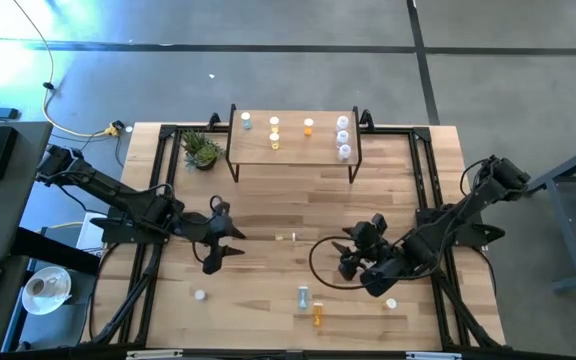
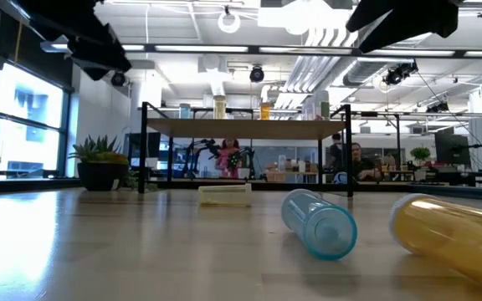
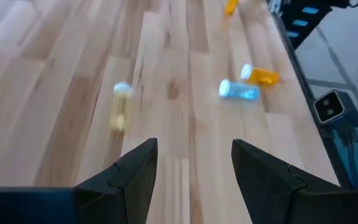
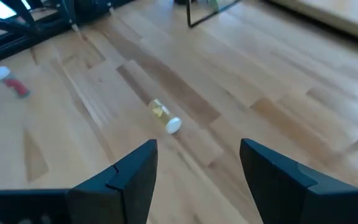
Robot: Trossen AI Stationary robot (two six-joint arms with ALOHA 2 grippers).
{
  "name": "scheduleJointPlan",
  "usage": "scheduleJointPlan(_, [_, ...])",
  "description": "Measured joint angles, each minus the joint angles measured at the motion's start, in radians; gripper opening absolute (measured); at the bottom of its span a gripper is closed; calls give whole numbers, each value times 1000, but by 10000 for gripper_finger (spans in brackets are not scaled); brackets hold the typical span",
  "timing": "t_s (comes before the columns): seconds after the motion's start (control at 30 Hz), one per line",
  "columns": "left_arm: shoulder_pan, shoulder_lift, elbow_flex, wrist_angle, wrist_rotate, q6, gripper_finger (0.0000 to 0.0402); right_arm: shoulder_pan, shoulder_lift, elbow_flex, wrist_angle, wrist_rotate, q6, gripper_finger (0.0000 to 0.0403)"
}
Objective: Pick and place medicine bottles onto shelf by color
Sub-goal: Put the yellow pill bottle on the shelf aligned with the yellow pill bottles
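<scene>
The yellow bottle is lying at the middle of the table, and my left gripper needs to close on the bottom end (image 1: pixel 279 237) (image 3: pixel 117 126) of it, opposite the bottle's cap.
The shelf (image 1: pixel 293 142) stands at the table's far edge with several medicine bottles upright on its top: a blue one (image 1: pixel 247 122), yellow, orange and white ones. On the table lie a yellow bottle (image 1: pixel 286 237) at the middle, and a blue bottle (image 1: pixel 304 296) and an orange bottle (image 1: pixel 317 315) near the front edge. My left gripper (image 1: pixel 233 232) hovers open left of the yellow bottle (image 3: pixel 119 107). My right gripper (image 1: pixel 343 257) hovers open to that bottle's (image 4: pixel 164 116) right. Neither has anything between its fingers.
Two more small bottles stand upright near the front edge, one at the left (image 1: pixel 200 295) and one at the right (image 1: pixel 391 303). A green potted plant (image 1: pixel 201 150) stands left of the shelf. A black cable loops on the table by the right arm (image 1: pixel 318 262).
</scene>
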Motion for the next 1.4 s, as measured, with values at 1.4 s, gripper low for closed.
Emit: scheduleJointPlan(1.4, [246,650,67,595,57,236,197,-8,2,1,14,56,-62,220])
